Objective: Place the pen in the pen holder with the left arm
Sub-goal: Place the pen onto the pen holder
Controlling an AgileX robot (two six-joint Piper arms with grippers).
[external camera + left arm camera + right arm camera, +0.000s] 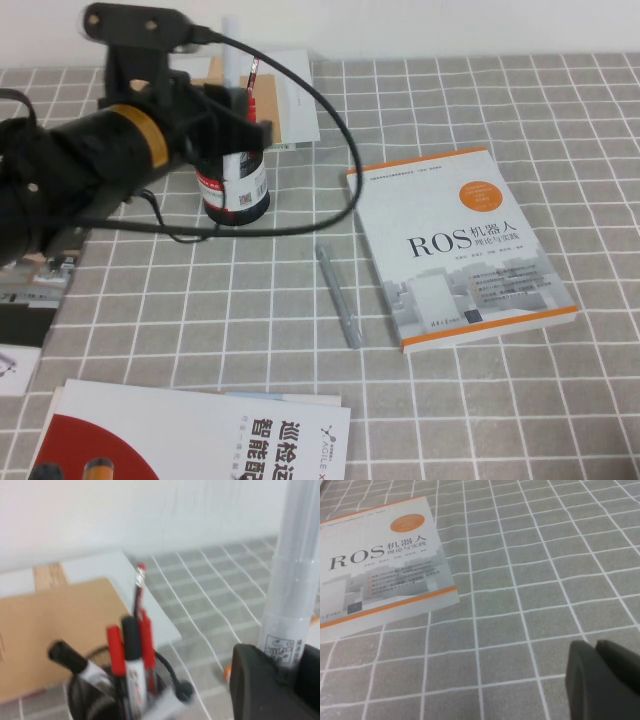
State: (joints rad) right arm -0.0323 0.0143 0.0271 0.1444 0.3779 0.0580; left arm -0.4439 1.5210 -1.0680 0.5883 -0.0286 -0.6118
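My left gripper will release the white marker pen inside the pen holder (219,137) (137,695), next to the red and black pens.
My left gripper (238,108) is shut on the white marker pen (232,55) and holds it upright in front of the pen holder (237,192), a black mesh cup with a red-and-white label. The pen's lower end sticks out below the fingers. In the left wrist view the pen (294,575) rises from between the black fingers (265,690), and the holder's rim (164,664) shows with red and black pens (131,660) standing in it. My right gripper (601,652) is shut and empty, low over the checked cloth, out of the high view.
A slim grey pen (338,296) lies on the cloth right of the holder. A ROS book (460,250) lies at the right. Books (190,440) lie at the front left. A cardboard sheet and white book (290,100) lie behind the holder. Black cables (340,150) loop past it.
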